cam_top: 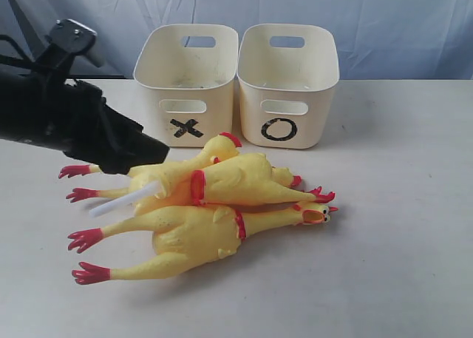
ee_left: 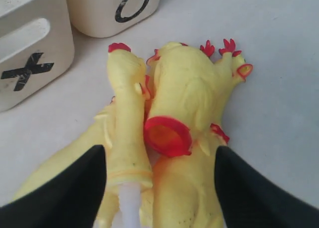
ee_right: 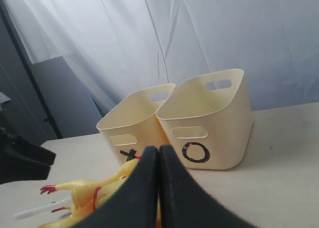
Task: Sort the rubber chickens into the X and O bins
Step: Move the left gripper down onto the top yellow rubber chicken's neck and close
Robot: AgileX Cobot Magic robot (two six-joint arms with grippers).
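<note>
My left gripper should grab the lower end (cam_top: pixel 172 180) (ee_left: pixel 130 169) of the chicken neck with the red comb, beside the fatter chicken's red neck band.
Three yellow rubber chickens lie piled mid-table: a long one in front (cam_top: pixel 196 234), one on top (cam_top: pixel 236 179), and one behind (cam_top: pixel 218 149) with a red comb. The cream X bin (cam_top: pixel 186 83) and O bin (cam_top: pixel 288 83) stand side by side behind them. My left gripper (ee_left: pixel 159 188) is open over the pile's tail end, its black fingers (ee_left: pixel 70 193) on either side of a slim chicken (ee_left: pixel 127 118) and a fatter one (ee_left: pixel 189 88) with a red neck band. My right gripper (ee_right: pixel 158 153) is shut and empty, facing the bins from the near side, and does not show in the exterior view.
A white tube (cam_top: pixel 122 201) sticks out of the slim chicken's tail end. The black left arm (cam_top: pixel 66 120) covers the table's left side. A pale curtain (cam_top: pixel 369 20) hangs behind the bins. Bare tabletop (cam_top: pixel 399 205) lies to the right of the chickens.
</note>
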